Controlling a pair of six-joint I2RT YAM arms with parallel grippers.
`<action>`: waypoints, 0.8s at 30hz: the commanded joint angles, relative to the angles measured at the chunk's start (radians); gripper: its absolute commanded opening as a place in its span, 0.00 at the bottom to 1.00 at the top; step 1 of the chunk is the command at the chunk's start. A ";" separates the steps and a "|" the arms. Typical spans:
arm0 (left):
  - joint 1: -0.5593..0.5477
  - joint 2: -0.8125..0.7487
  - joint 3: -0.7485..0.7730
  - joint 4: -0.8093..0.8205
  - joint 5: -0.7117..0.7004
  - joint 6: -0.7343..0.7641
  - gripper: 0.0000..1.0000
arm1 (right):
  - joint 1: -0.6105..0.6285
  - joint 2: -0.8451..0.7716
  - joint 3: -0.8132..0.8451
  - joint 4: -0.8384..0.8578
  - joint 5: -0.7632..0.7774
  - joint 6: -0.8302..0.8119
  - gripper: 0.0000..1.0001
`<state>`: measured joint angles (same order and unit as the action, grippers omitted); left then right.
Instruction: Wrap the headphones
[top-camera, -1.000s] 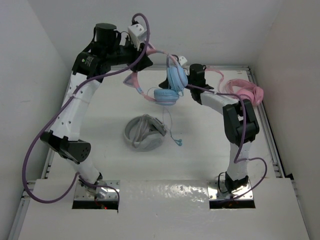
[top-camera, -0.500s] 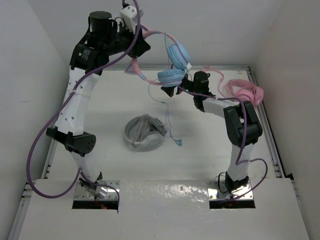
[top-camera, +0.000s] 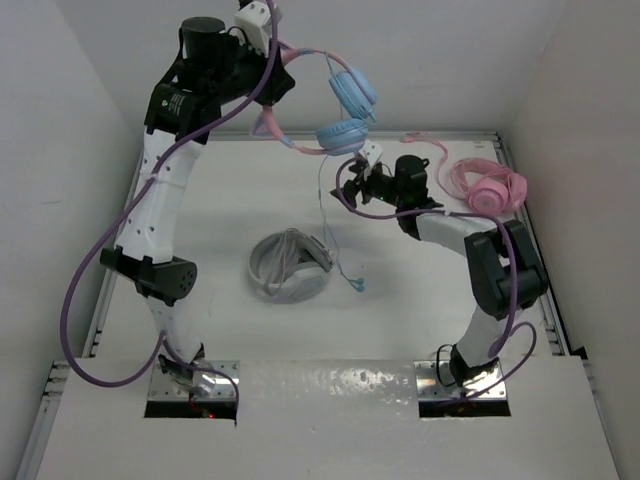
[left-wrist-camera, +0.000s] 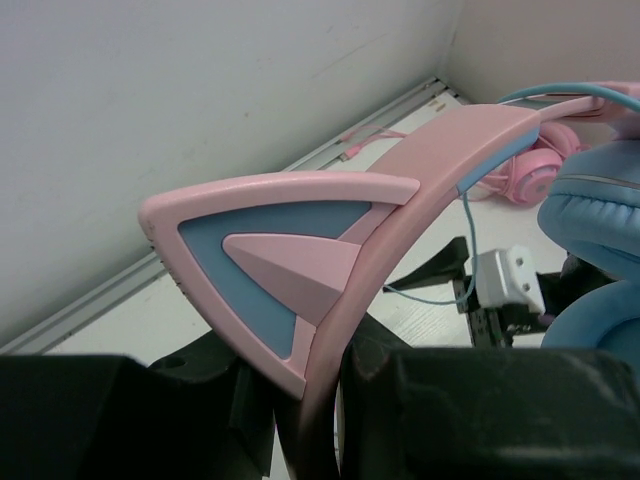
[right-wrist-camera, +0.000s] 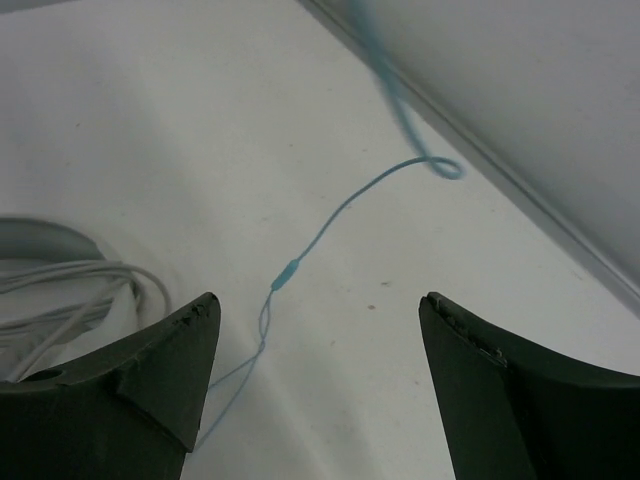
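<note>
The robot's right gripper should close on the lower hanging part (top-camera: 320, 184) (right-wrist-camera: 376, 52) of the headphones' thin blue cable, well below the light blue ear cups.
The headphones (top-camera: 345, 112), with a pink cat-ear headband and light blue ear cups, hang in the air at the back. My left gripper (top-camera: 272, 95) is raised high and shut on the headband. In the left wrist view the headband (left-wrist-camera: 400, 220) runs down between my fingers (left-wrist-camera: 330, 400), with an ear cup (left-wrist-camera: 600, 250) at the right. The thin blue cable (top-camera: 335, 235) hangs down to the table. My right gripper (top-camera: 347, 188) is open and empty just below the ear cups. In its wrist view (right-wrist-camera: 315, 310) the cable (right-wrist-camera: 330, 215) lies on the table below the jaws.
White-grey headphones (top-camera: 290, 262) lie mid-table and show at the left of the right wrist view (right-wrist-camera: 60, 275). All-pink headphones (top-camera: 487, 185) lie at the back right by the wall. White walls close in the back and both sides.
My left arm has lifted the headphones higher and farther back. My right gripper has dropped away from the ear cups and now points left under them.
</note>
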<state>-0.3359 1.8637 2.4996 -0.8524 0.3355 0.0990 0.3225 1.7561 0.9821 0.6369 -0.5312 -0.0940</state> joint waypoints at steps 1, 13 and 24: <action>0.011 0.003 0.042 0.087 -0.030 -0.044 0.00 | 0.029 0.077 0.062 -0.034 -0.018 -0.043 0.80; 0.009 0.018 0.087 0.081 -0.035 -0.064 0.00 | 0.098 0.328 0.266 0.000 0.085 0.158 0.83; 0.009 0.009 0.077 0.073 -0.006 -0.140 0.00 | 0.110 0.506 0.507 -0.201 0.094 0.188 0.74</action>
<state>-0.3336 1.8988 2.5343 -0.8577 0.3046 0.0383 0.4297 2.2368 1.4326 0.4915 -0.3992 0.0910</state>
